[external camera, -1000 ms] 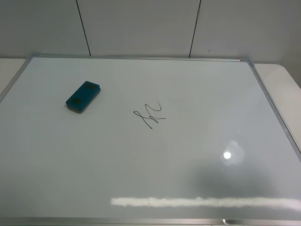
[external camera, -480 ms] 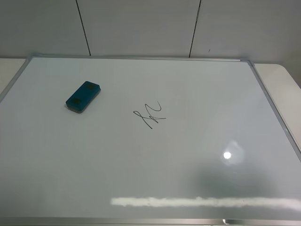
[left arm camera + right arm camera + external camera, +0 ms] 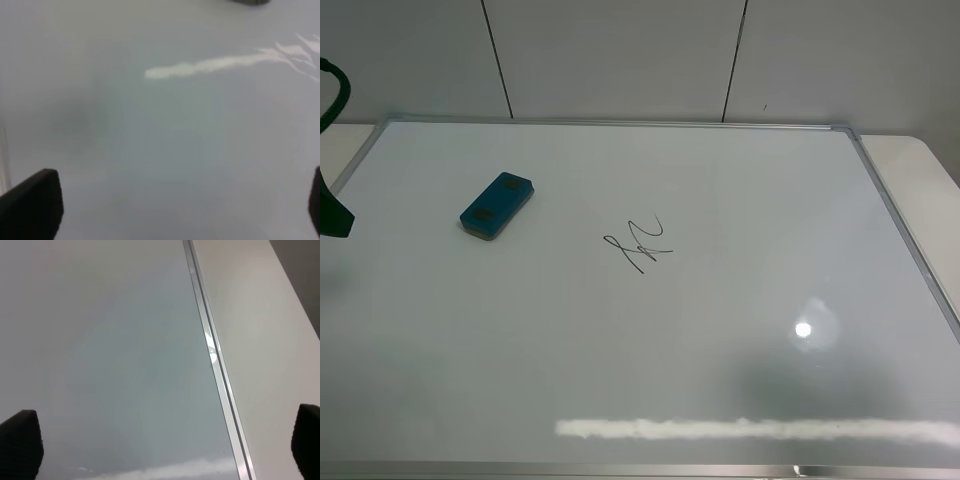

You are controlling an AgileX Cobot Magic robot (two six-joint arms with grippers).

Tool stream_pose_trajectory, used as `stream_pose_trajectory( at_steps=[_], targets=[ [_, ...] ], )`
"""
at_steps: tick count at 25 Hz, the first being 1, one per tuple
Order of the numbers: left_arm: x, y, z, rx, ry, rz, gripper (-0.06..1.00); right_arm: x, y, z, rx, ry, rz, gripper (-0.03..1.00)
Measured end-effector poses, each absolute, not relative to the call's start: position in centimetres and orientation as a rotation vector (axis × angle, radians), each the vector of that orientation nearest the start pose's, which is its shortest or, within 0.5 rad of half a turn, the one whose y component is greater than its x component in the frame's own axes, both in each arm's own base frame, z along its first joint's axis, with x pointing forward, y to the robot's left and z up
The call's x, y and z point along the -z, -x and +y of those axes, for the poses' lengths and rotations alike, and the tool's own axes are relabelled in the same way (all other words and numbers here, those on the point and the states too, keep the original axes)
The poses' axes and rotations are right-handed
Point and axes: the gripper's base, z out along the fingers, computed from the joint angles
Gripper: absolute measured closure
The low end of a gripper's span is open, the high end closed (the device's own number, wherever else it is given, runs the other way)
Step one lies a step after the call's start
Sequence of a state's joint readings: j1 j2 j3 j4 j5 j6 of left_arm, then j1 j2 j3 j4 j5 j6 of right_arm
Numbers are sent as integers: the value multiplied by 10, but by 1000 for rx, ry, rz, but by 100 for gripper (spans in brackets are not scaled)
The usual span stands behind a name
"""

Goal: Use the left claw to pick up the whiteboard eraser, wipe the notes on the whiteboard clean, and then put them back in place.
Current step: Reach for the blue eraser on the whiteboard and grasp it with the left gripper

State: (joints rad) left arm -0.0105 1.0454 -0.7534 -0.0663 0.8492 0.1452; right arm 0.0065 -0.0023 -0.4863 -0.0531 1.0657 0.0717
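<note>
I move my left gripper over to the teal whiteboard eraser next, and then close it on the middle of its long sides [image 3: 498, 204], between the dark patches.
The teal whiteboard eraser [image 3: 496, 205] lies flat on the left part of the whiteboard [image 3: 750, 190]. The notes [image 3: 640, 243], a thin black scribble, sit near the board's middle, to the right of the eraser. A black part of the left arm [image 3: 334, 212] and its cable [image 3: 334, 95] show at the far left edge, well left of the eraser. In the left wrist view the left claw [image 3: 172, 210] is open and empty over bare board [image 3: 175, 140]. The right gripper [image 3: 162, 445] is open and empty over the board's right frame [image 3: 210, 350]; it is out of the exterior view.
The board lies on a white table [image 3: 920, 170] that shows at both sides, also in the right wrist view [image 3: 265, 340]. A panelled wall [image 3: 620, 60] stands behind. Lamp glare [image 3: 760, 428] streaks the board's front part.
The left arm and its cable have come into the exterior view at the far left edge. Eraser, notes and board have not moved.
</note>
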Motion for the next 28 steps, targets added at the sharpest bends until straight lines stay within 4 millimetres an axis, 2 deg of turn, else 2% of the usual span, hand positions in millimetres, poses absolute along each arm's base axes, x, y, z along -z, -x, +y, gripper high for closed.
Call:
stream_pose_trajectory(
  at_steps=[11, 22, 28],
  targets=[
    [-257, -240, -30, 57, -343, 2728, -5, -273, 4, -4, 15, -69, 2058, -2],
    [-225, -289, -44, 53, -403, 2765, -5, -273, 4, -4, 15, -69, 2058, -2],
    [-214, -314, -48, 52, -408, 2774, -5, -273, 4, -4, 15, -69, 2058, -2]
  ],
)
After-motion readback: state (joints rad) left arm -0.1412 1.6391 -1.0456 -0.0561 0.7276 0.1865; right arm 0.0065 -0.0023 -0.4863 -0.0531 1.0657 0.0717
